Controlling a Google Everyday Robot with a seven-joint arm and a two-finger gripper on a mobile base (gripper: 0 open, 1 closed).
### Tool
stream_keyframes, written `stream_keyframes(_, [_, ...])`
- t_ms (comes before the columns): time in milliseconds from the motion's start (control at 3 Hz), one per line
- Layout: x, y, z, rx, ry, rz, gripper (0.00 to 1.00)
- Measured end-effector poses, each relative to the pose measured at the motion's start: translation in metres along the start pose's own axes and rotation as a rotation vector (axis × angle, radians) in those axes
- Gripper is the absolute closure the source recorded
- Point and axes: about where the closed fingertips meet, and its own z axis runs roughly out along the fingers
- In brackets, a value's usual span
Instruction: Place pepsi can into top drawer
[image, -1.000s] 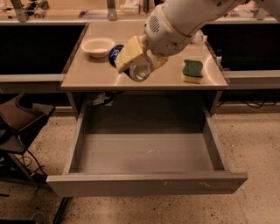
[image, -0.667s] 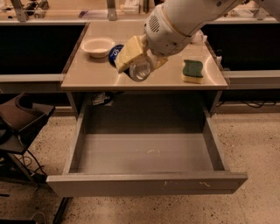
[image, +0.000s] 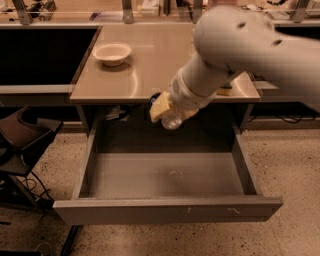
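The robot's gripper should release the pepsi can near the middle of the drawer's bottom (image: 190, 165), a little toward the side where the sponge is.
My gripper (image: 167, 111), with yellowish fingers (image: 160, 106), is shut on the pepsi can (image: 171, 121). The can's silver end points down and towards the camera, and a strip of blue (image: 154, 99) shows behind the fingers. The can hangs just below the table's front edge, above the back middle of the open top drawer (image: 165, 210). The grey drawer is pulled fully out and a small dark and white thing lies at its back left corner. My white arm (image: 240, 45) comes in from the upper right and hides part of the tabletop.
A white bowl (image: 112, 52) stands at the back left of the tan table (image: 130, 75). A sponge (image: 225, 91) peeks out under my arm at the table's right edge. A dark chair (image: 22, 137) stands to the left of the drawer. The floor is speckled.
My gripper has carried the can from above the tabletop forward and down, past the table's front edge, to above the back of the open drawer.
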Motion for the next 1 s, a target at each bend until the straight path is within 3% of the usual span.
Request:
stream_keyframes(333, [0.038,-0.047,0.064,0.096,0.056,0.098,1.00])
stream_keyframes(667, [0.061,-0.075,0.100,0.148,0.095,0.157,1.00])
stream_keyframes(1000, [0.076,-0.091,0.121,0.168,0.124,0.190,1.00])
